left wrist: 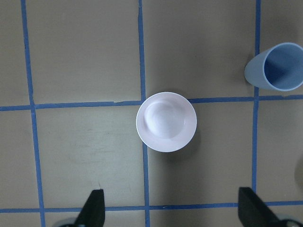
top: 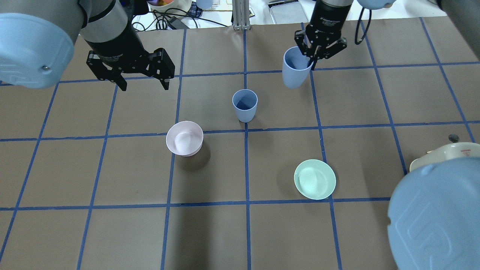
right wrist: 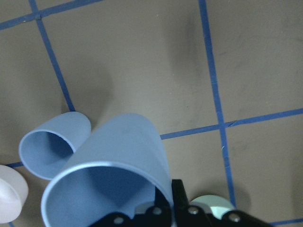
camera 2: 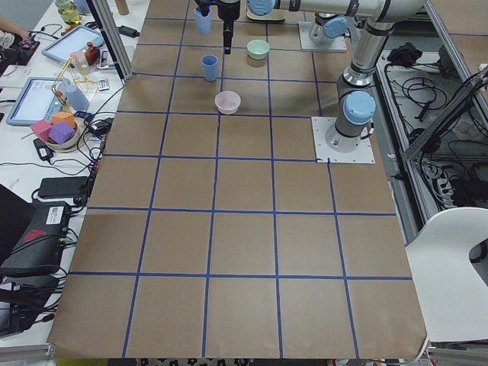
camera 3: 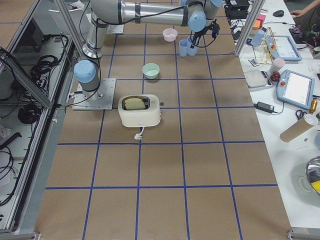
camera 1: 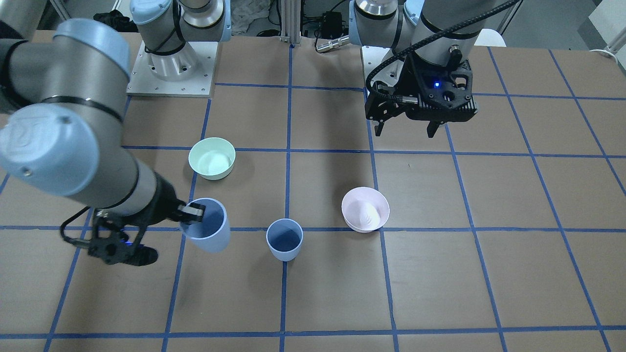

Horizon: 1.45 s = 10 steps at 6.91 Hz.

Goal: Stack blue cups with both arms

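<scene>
The robot's right gripper should release the second blue cup inside the upright blue cup point(camera 1: 284, 234) point(right wrist: 53, 150) near the middle of the table.
One blue cup point(top: 245, 105) stands upright near the table's middle; it also shows in the front view point(camera 1: 284, 239) and the left wrist view point(left wrist: 277, 66). My right gripper point(top: 310, 62) is shut on the rim of the second blue cup point(top: 295, 73), one finger inside and one outside. It holds that cup tilted, above the table, to the right of the standing cup. The right wrist view shows the held cup point(right wrist: 118, 165) close up with the standing cup point(right wrist: 52, 146) beyond it. My left gripper point(top: 138, 80) is open and empty, hovering above the white-pink bowl point(left wrist: 166, 121).
The white-pink bowl point(top: 184, 138) sits left of centre, and a mint-green bowl point(top: 315, 179) sits nearer the robot on the right. A cream toaster point(camera 3: 140, 110) stands near the right arm's base. Blue tape lines grid the brown table.
</scene>
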Each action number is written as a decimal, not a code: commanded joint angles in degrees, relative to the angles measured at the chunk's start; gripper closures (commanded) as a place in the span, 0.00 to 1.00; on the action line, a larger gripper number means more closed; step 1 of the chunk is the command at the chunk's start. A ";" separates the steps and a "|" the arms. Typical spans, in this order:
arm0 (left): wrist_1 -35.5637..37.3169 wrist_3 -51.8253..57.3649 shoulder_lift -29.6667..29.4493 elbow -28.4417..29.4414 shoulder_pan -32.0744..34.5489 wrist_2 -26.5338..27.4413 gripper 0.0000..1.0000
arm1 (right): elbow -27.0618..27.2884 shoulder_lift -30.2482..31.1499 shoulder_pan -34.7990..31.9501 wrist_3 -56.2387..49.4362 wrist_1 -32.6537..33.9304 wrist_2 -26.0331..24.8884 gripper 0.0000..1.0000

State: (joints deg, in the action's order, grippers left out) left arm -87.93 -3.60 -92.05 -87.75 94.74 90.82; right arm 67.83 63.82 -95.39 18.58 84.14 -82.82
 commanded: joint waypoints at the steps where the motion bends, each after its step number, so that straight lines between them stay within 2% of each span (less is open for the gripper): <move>1: 0.13 0.00 -0.23 0.04 0.01 -0.12 0.00 | -0.24 0.16 -8.29 12.67 -0.21 1.69 1.00; 3: 0.22 0.00 -0.06 0.04 0.01 0.05 0.00 | -0.06 -0.97 -9.72 16.13 0.32 2.31 1.00; 5: 0.13 0.00 -0.15 0.04 0.01 0.14 0.00 | 0.03 -2.20 -10.25 16.13 0.85 2.31 1.00; 6: 0.13 0.00 -0.15 0.04 0.01 0.14 0.00 | 0.03 -3.08 -10.25 16.22 4.07 2.31 1.00; 10: 0.22 0.00 -0.23 0.13 0.01 -0.12 0.00 | 0.46 -3.71 -10.25 15.70 4.37 1.62 1.00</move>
State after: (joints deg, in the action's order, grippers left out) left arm -87.74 -3.60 -92.27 -87.70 94.75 90.85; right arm 68.18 60.18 -105.64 34.70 88.41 -80.91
